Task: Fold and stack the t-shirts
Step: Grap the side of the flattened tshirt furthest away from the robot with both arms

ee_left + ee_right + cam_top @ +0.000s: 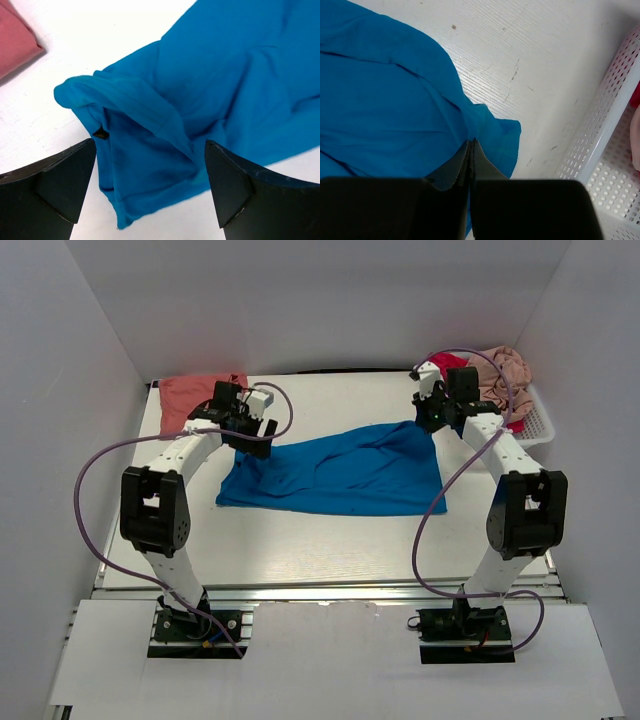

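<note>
I should next move my left gripper to the rumpled fold (257, 487) (201, 172) beside the near edge of the bright blue t-shirt, below the sleeve, and close it there.
The bright blue t-shirt (340, 472) lies spread and wrinkled across the middle of the table. My left gripper (252, 440) is open and hovers over the shirt's left end; in the left wrist view (150, 190) a rumpled sleeve and hem (145, 150) lie between the fingers, untouched. My right gripper (431, 421) is shut on the shirt's far right corner; in the right wrist view (471, 146) the blue cloth (395, 100) bunches at the closed tips. A folded salmon-coral t-shirt (195, 395) lies at the back left. Beige-pink (505, 372) and magenta-red (450, 362) t-shirts sit in the basket.
The white slotted basket (540, 425) stands at the back right against the wall, close to my right gripper; its rim shows in the right wrist view (600, 145). White walls enclose the table on three sides. The salmon-coral shirt's edge shows in the left wrist view (15, 40).
</note>
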Robot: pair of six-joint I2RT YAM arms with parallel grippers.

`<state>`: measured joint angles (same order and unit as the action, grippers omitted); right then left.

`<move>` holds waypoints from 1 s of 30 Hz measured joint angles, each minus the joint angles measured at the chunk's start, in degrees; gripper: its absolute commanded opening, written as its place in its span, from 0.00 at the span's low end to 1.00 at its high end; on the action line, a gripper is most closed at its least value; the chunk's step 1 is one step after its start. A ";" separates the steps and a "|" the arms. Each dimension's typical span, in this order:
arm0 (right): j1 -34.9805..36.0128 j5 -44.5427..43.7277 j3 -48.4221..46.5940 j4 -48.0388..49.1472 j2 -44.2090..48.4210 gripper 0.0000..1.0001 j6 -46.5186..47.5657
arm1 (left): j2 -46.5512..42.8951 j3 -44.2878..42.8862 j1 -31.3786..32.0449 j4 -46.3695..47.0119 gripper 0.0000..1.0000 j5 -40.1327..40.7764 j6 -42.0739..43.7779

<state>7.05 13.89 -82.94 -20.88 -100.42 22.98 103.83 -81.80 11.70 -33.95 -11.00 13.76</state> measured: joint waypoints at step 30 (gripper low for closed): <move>0.20 -0.02 0.11 1.75 -2.16 0.00 -0.07 | -1.64 5.84 0.00 -16.79 0.85 -12.55 2.73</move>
<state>7.25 13.87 -82.83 -19.14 -102.59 22.92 102.19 -75.96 11.70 -50.74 -23.55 16.49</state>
